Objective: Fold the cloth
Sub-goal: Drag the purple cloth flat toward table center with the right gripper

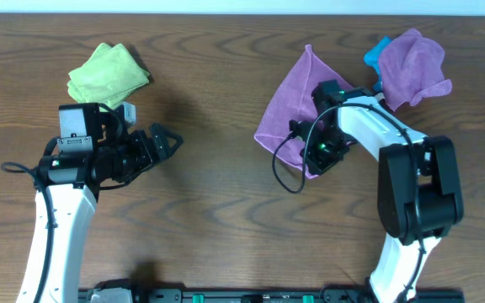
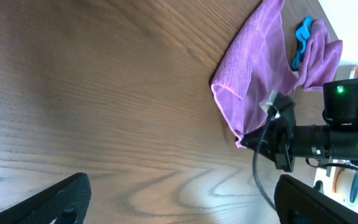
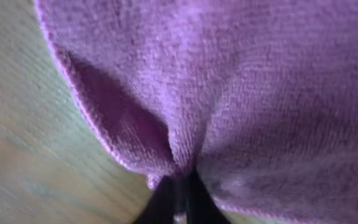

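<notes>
The lilac-purple cloth is next for my left gripper, which should go to it and close on the cloth's front edge [image 2: 229, 126], near where my right gripper holds it.
The lilac-purple cloth [image 1: 293, 105] lies right of centre on the table, folded over into a rough triangle. It also shows in the left wrist view [image 2: 253, 74] and fills the right wrist view [image 3: 241, 87]. My right gripper [image 1: 320, 151] is at the cloth's front edge, shut on a pinched fold of it [image 3: 179, 177]. My left gripper [image 1: 165, 143] is open and empty over bare wood at the left, well apart from the cloth; its fingers frame the bottom corners of the left wrist view [image 2: 179, 205].
A light-green folded cloth [image 1: 108, 74] lies at the back left. A second purple cloth [image 1: 413, 63] bunched with a blue one [image 1: 377, 52] sits at the back right, close to the task cloth. A black cable [image 1: 285, 172] loops by my right wrist.
</notes>
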Controlling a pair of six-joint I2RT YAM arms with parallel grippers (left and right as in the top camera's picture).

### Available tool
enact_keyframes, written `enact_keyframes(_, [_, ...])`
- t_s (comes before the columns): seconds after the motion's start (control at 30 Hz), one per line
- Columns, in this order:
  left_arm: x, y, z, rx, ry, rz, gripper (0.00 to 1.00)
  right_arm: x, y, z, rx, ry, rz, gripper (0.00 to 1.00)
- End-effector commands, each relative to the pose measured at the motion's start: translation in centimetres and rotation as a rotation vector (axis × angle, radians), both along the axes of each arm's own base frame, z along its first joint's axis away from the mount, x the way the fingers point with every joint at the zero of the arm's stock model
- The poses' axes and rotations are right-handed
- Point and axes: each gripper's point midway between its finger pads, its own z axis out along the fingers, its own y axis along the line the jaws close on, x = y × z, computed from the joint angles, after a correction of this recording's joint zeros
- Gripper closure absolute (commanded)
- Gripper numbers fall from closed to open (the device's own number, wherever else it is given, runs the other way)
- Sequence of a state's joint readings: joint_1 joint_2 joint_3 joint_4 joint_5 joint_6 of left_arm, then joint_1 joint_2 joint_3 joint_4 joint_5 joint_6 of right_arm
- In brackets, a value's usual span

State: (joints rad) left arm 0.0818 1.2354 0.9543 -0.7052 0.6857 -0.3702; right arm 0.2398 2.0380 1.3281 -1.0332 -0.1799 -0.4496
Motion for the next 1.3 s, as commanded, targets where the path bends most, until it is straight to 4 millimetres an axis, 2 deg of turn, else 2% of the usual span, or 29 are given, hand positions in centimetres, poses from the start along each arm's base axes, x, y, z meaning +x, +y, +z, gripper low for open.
enact_keyframes(0.0, [0.6, -0.4, 1.2, -0.017, -0.036, -0.011, 0.05, -1.1, 2.0, -1.1, -0.001, 0.031, 0.035, 0.99])
enact_keyframes(0.07, [0.9, -0.4, 1.4, -0.024, -0.044, -0.002, 0.05, -1.7, 3.6, -1.0, 0.028, 0.038, 0.063, 0.99])
enact_keyframes(0.23, [1.2, -0.3, 1.6, -0.075, 0.002, 0.079, 0.05, -3.8, 9.3, -0.8, 0.1, 0.037, 0.168, 0.99])
enact_keyframes(0.37, [1.7, -0.3, 1.9, -0.086, -0.009, 0.097, 0.05, -5.3, 14.2, -0.5, 0.182, 0.007, 0.251, 0.99])
enact_keyframes(0.4, [1.8, -0.3, 2.0, -0.091, -0.01, 0.103, 0.05, -5.4, 16.0, -0.3, 0.209, -0.023, 0.267, 0.99])
enact_keyframes(0.5, [1.9, -0.3, 2.1, -0.101, -0.006, 0.118, 0.04, -4.2, 20.3, 0.6, 0.279, -0.133, 0.293, 0.99])
enact_keyframes(0.6, [2.1, -0.2, 2.2, -0.101, -0.017, 0.117, 0.05, -2.3, 22.7, 2.2, 0.336, -0.213, 0.262, 0.99])
enact_keyframes(0.63, [2.3, -0.2, 2.3, -0.101, -0.025, 0.117, 0.05, -1.7, 23.0, 2.8, 0.346, -0.231, 0.257, 0.99])
enact_keyframes(0.67, [2.4, -0.2, 2.4, -0.101, -0.03, 0.116, 0.05, -1.1, 23.2, 3.3, 0.352, -0.245, 0.253, 0.93])
enact_keyframes(0.8, [2.6, -0.2, 2.7, -0.102, -0.049, 0.114, 0.05, 1.2, 23.0, 5.2, 0.355, -0.286, 0.223, 0.47])
enact_keyframes(0.87, [2.8, -0.4, 3.1, -0.116, -0.069, 0.102, 0.04, 2.3, 22.5, 6.0, 0.338, -0.309, 0.208, 0.37])
enact_keyframes(1.07, [2.8, -0.4, 3.9, -0.115, -0.1, 0.102, 0.04, 4.5, 21.3, 8.0, 0.322, -0.347, 0.18, 0.27])
enact_keyframes(1.27, [2.7, 1.1, 4.5, -0.107, -0.119, 0.149, 0.05, 7.1, 18.3, 9.7, 0.312, -0.36, 0.052, 0.25])
